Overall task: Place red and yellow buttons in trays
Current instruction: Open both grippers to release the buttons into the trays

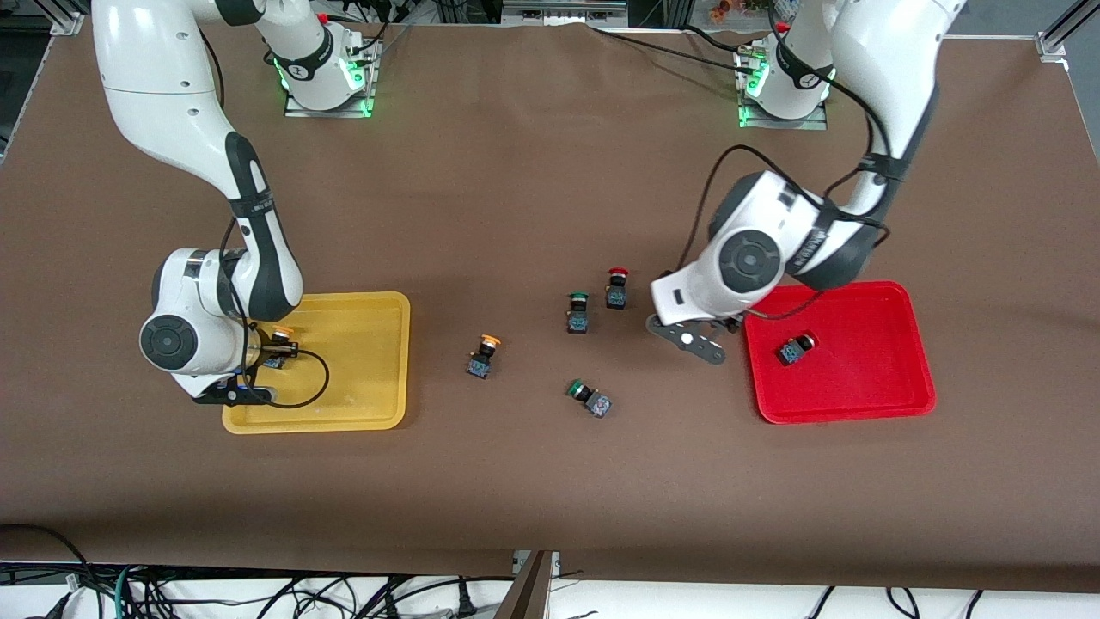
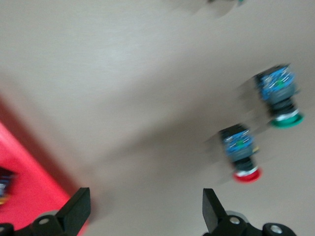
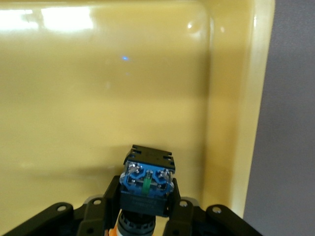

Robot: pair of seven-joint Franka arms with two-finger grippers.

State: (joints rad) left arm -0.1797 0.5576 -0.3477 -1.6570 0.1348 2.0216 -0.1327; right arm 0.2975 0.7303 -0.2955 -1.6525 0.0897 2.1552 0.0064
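My left gripper is to close next on the dark middle of the red button (image 1: 616,289) (image 2: 240,154) that lies beside the nearest green-capped switch.
My right gripper (image 1: 277,351) is shut on an orange-yellow-capped button (image 3: 147,179) and holds it low over the yellow tray (image 1: 361,378), near one wall of the tray (image 3: 231,98). My left gripper (image 1: 690,334) is open and empty over the table, beside the red tray (image 1: 859,400); its fingers (image 2: 74,211) stand wide apart. A red button (image 1: 797,348) lies in the red tray. Another red button (image 1: 616,288) lies on its side on the table and also shows in the left wrist view (image 2: 241,152). A second yellow button (image 1: 484,357) lies on its side mid-table.
Two green-capped switches are on the table, both on their sides: one beside the red button, one nearer the front camera. The one beside the red button shows in the left wrist view (image 2: 278,93). A black cable loops into the yellow tray (image 1: 318,378).
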